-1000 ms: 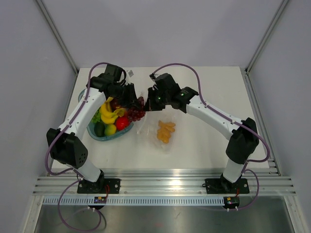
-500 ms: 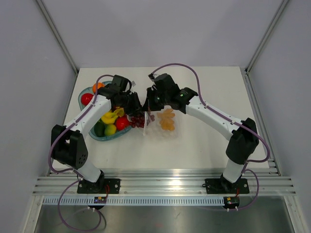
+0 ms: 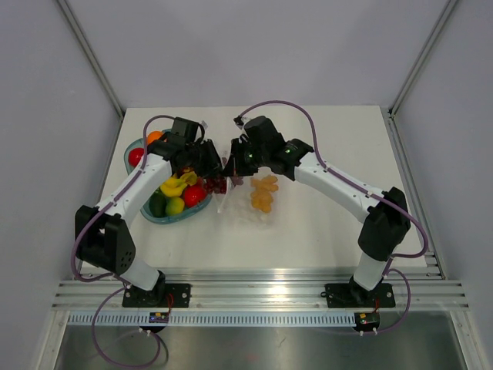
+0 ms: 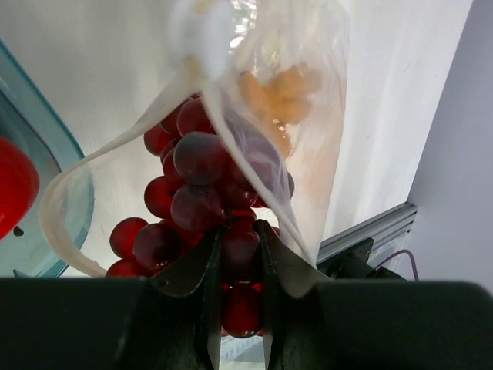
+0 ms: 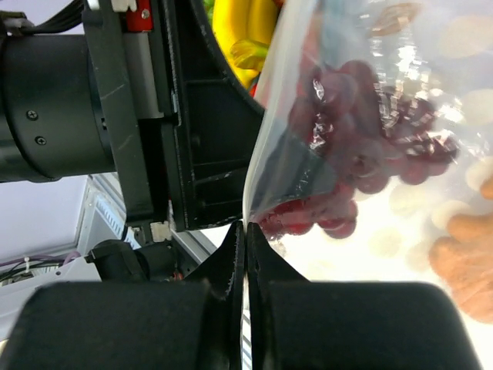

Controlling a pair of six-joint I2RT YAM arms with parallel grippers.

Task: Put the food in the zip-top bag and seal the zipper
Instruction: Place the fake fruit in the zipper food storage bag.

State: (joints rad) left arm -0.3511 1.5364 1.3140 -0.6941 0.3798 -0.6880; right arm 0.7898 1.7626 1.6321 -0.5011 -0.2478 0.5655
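The grapes sit shallow in the bag's opening, so next my left gripper needs to get them deeper into the bag and let go, and only then pinch the bag's loose edge (image 4: 49, 210).
My left gripper (image 3: 216, 171) is shut on a bunch of dark red grapes (image 4: 202, 196) and holds it at the mouth of the clear zip-top bag (image 3: 258, 202). In the left wrist view the bag's edge (image 4: 231, 135) drapes over the grapes. My right gripper (image 3: 233, 163) is shut on the bag's mouth edge (image 5: 258, 185) and holds it up. Through the plastic the grapes (image 5: 362, 146) show in the right wrist view. An orange piece of food (image 3: 264, 193) lies inside the bag. The zipper strip cannot be made out.
A translucent blue-green bowl (image 3: 132, 151) stands at the left with bananas (image 3: 174, 185), a red fruit (image 3: 137, 156), an orange (image 3: 154, 136), a tomato (image 3: 193, 195) and green pieces (image 3: 158, 205). The aluminium rail (image 3: 262, 293) runs along the near edge.
My left gripper lowered the grapes a little at the bag mouth. The bag with the orange piece was lifted and shifted toward the back.
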